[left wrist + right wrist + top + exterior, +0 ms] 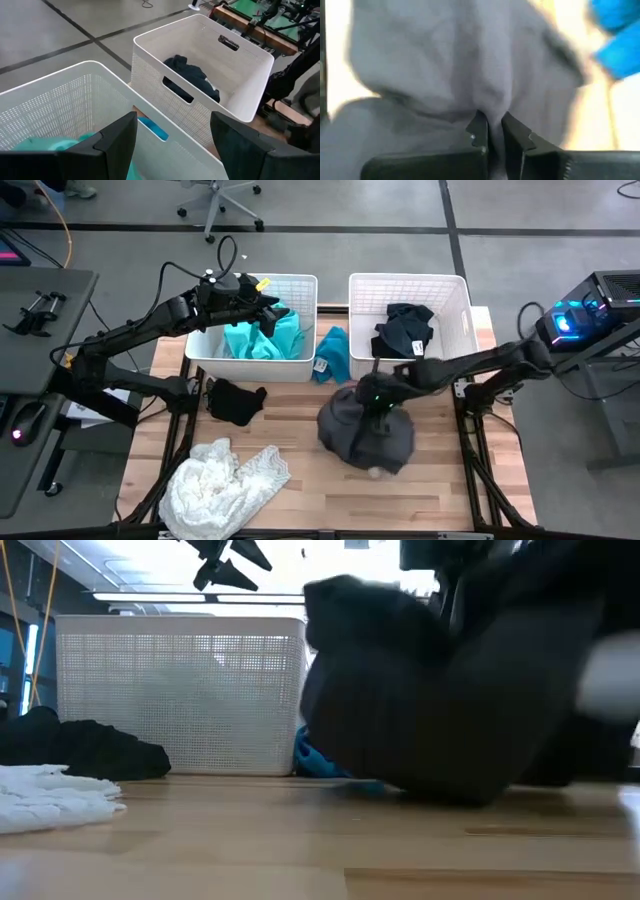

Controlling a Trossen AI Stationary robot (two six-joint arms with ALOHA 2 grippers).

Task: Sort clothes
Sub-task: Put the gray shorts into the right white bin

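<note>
The robot's right gripper needs to set the dark grey garment down on the dark garment in the white basket [399, 335].
My right gripper [378, 402] is shut on a dark grey garment [365, 432] over the table's middle right; the garment fills the right wrist view [470, 65]. My left gripper [172, 135] is open and empty above the left white basket [300, 290], which holds a teal garment [262, 335]. A blue garment [333, 352] lies between the baskets. A dark garment [405, 328] lies in the right basket [455, 300]. A black garment [235, 400] and a white lacy garment [220, 480] lie on the table's left. My right gripper pinches a gathered fold [492, 107] of the dark grey garment between its two fingers [479, 130]. The cloth bunches at the fingertips and drapes away from them. In the low view the garment [440, 690] hangs down, its lower part on or near the table.
The two white mesh baskets stand side by side at the table's far edge. Bare wooden table [440, 500] shows at the near right. Dark frame legs [480, 450] flank the table. A side desk [40, 310] stands left, equipment with a blue light [565, 320] right.
</note>
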